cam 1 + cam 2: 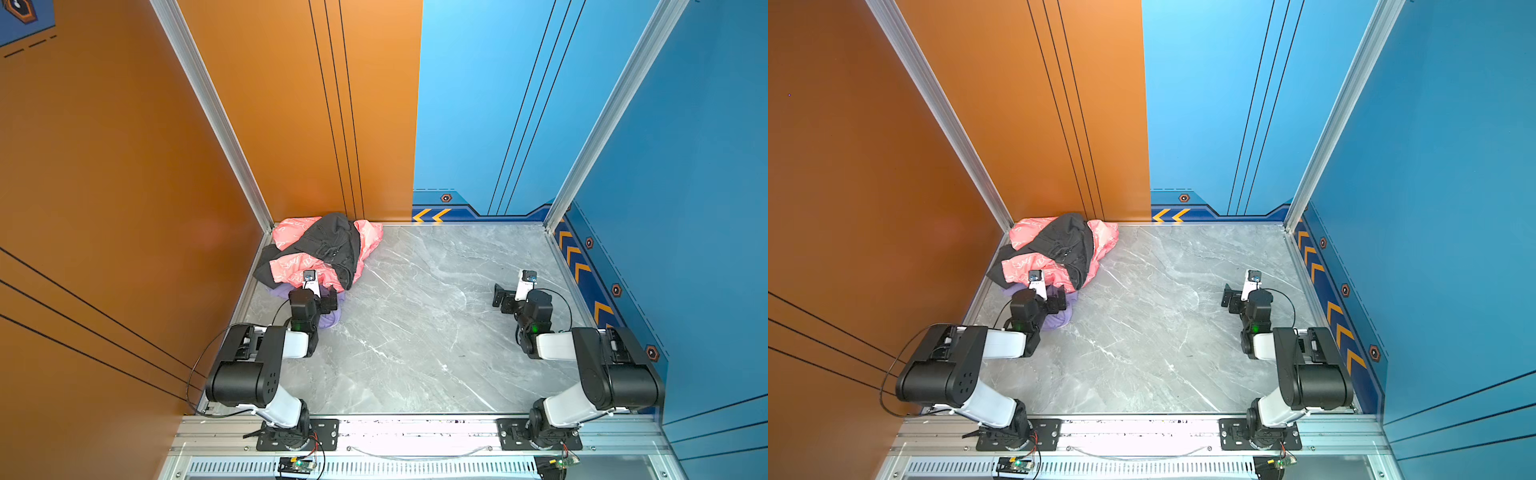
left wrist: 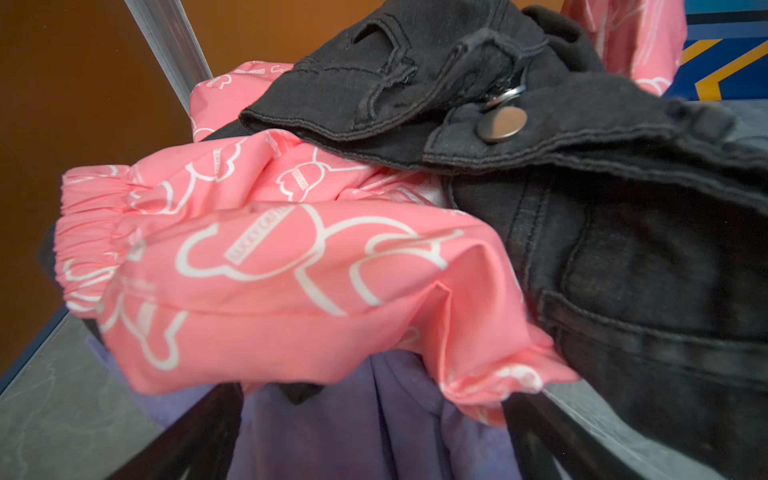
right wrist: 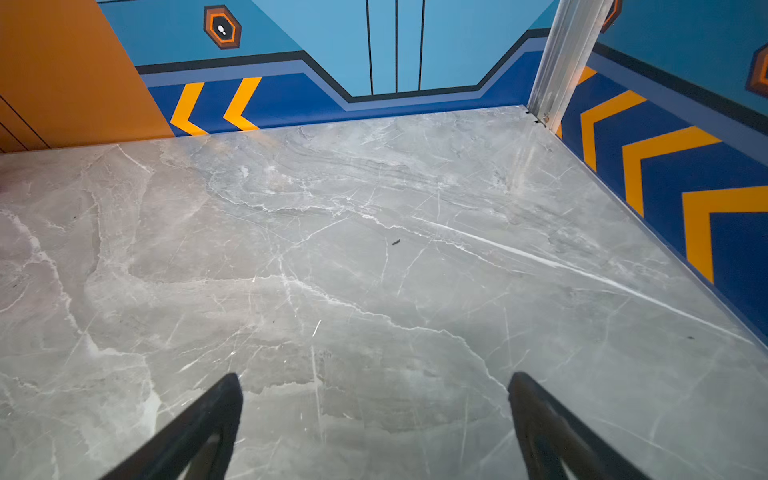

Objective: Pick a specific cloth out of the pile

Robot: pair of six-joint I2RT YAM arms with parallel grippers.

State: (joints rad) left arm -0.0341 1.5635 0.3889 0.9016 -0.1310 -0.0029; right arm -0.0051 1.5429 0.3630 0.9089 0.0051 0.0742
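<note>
I need to close my left gripper on the near edge of the lavender cloth [image 1: 323, 324], the end that is farthest out from under the pink and black pile.
The pile [image 1: 316, 249] [image 1: 1054, 249] sits in the far left corner: coral-pink fabric with white print [image 2: 270, 270] and black denim [image 2: 623, 249] on top. The lavender cloth [image 1: 331, 321] [image 1: 1060, 321] [image 2: 353, 428] sticks out from under the pile's near edge, mostly covered. My left gripper [image 1: 326, 299] [image 1: 1055, 301] [image 2: 374, 415] is open just over it, and in the left wrist view lavender folds lie between the spread fingers [image 2: 199, 428]. My right gripper [image 1: 503, 297] [image 1: 1231, 299] [image 3: 374, 395] is open over bare table at the right, holding nothing.
The grey marble tabletop [image 1: 415, 332] is walled in by orange panels at the left and back and blue panels at the right. An aluminium post [image 2: 166, 50] stands in the corner behind the pile. Both arm bases are mounted on the front rail.
</note>
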